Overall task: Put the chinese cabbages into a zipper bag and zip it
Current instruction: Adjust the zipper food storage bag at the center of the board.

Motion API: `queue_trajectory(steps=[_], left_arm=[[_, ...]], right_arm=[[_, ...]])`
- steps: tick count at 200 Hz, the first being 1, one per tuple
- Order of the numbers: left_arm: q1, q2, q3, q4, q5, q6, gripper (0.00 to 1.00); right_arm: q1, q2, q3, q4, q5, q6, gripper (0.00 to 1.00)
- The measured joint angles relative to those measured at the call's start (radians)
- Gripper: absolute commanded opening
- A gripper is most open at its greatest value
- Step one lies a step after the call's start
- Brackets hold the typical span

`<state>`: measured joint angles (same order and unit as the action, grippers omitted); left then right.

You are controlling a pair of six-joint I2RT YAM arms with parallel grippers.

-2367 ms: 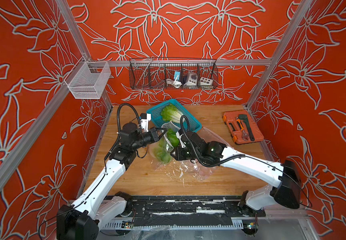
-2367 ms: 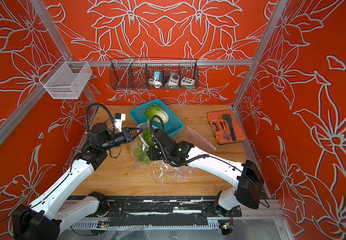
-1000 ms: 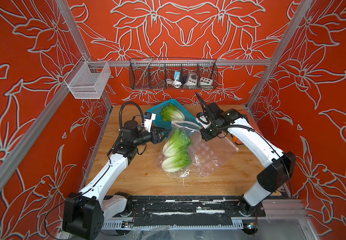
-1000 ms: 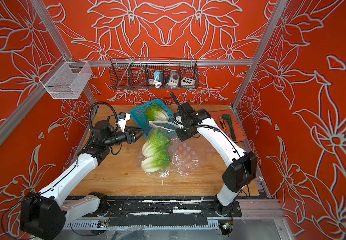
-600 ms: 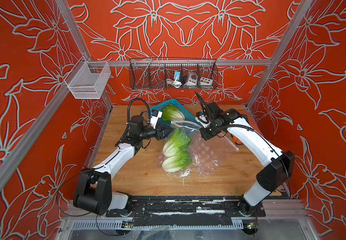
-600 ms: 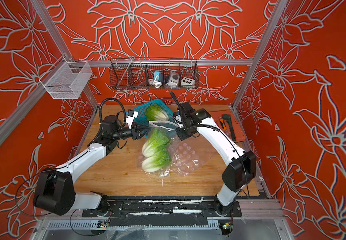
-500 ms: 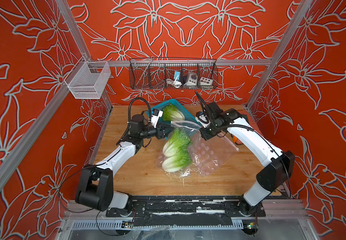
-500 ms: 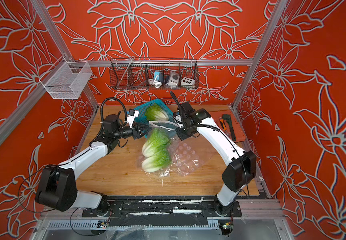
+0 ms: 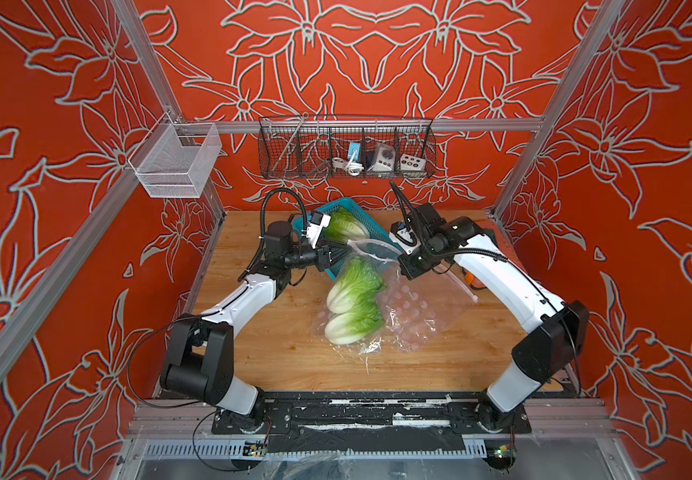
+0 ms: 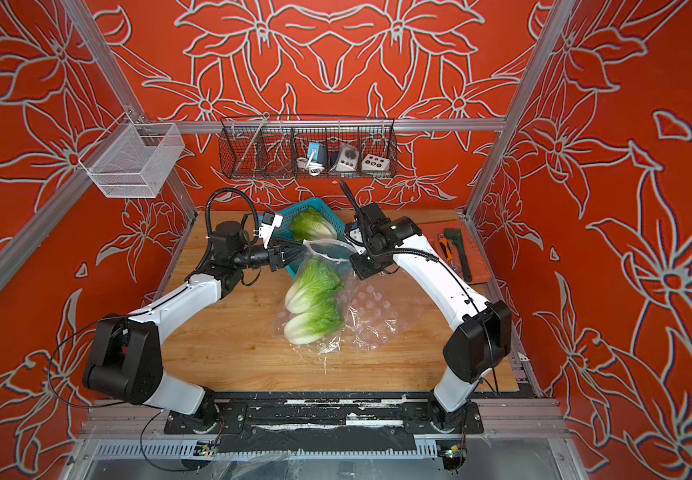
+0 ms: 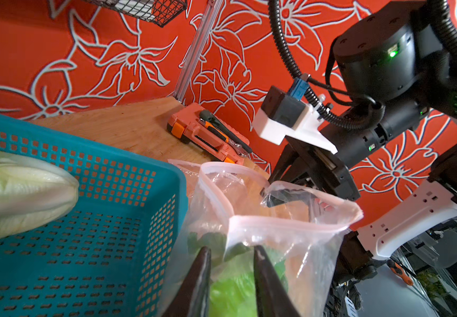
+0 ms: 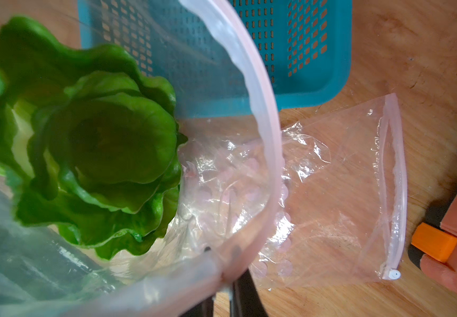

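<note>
Next, my right gripper releases the raised corner of the zipper bag by the near end of the blue basket (image 9: 389, 237).
Two chinese cabbages (image 9: 355, 286) (image 10: 314, 291) lie in a clear zipper bag (image 9: 371, 249) (image 10: 327, 249) whose mouth is lifted off the table. My right gripper (image 9: 401, 261) (image 12: 221, 256) is shut on the bag's pink rim (image 12: 265, 115). My left gripper (image 9: 346, 249) (image 11: 231, 251) is at the opposite side of the mouth, fingers apart, with bag film (image 11: 276, 227) between them. A third cabbage (image 9: 346, 226) (image 11: 16, 192) lies in the blue basket (image 9: 374, 227) (image 11: 112, 219) just behind.
A second, empty zipper bag (image 12: 345, 192) (image 9: 419, 309) lies flat on the wood to the right of the cabbages. An orange tool case (image 10: 460, 249) (image 11: 208, 134) sits at the back right. Wire baskets (image 9: 346, 153) (image 9: 174, 166) hang on the walls.
My left arm has reached right and back to the bag's mouth, and its jaws have narrowed. The right gripper has stayed almost still, shut on the rim and holding it up.
</note>
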<state>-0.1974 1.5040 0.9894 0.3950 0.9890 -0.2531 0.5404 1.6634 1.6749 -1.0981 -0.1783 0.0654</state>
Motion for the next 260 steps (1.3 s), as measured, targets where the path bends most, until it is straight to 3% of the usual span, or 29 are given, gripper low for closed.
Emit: queue_trajectory(steps=[29, 41, 52, 91, 126, 142, 168, 213, 260], left_arm=[[0.0, 0.032, 0.035, -0.008, 0.001, 0.003, 0.26], [-0.001, 0.045, 0.047, -0.011, 0.004, -0.003, 0.17], [-0.005, 0.05, 0.049, -0.018, 0.006, -0.003, 0.0], [0.018, -0.017, 0.048, -0.13, -0.005, 0.004, 0.0], [0.185, -0.304, -0.027, -0.187, -0.029, -0.082, 0.0], [0.2, -0.416, -0.022, -0.21, -0.055, -0.094, 0.0], [0.196, -0.53, -0.004, -0.29, -0.078, -0.084, 0.0], [0.195, -0.565, 0.018, -0.47, -0.209, -0.016, 0.0], [0.189, -0.538, -0.145, -0.439, -0.285, -0.017, 0.0]], right_arm=[[-0.005, 0.0, 0.0, 0.003, -0.008, 0.0, 0.0], [-0.006, 0.0, 0.0, 0.005, -0.011, 0.0, 0.0], [-0.008, 0.0, 0.0, 0.006, -0.017, 0.0, 0.0], [-0.013, -0.037, -0.015, 0.021, -0.072, 0.0, 0.0], [-0.015, -0.23, -0.108, 0.114, -0.238, 0.005, 0.0], [-0.01, -0.318, -0.143, 0.193, -0.322, 0.005, 0.0], [-0.01, -0.377, -0.149, 0.225, -0.355, -0.006, 0.0], [-0.006, -0.321, -0.114, 0.223, -0.341, -0.062, 0.0], [-0.002, -0.296, -0.183, 0.275, -0.319, -0.127, 0.0]])
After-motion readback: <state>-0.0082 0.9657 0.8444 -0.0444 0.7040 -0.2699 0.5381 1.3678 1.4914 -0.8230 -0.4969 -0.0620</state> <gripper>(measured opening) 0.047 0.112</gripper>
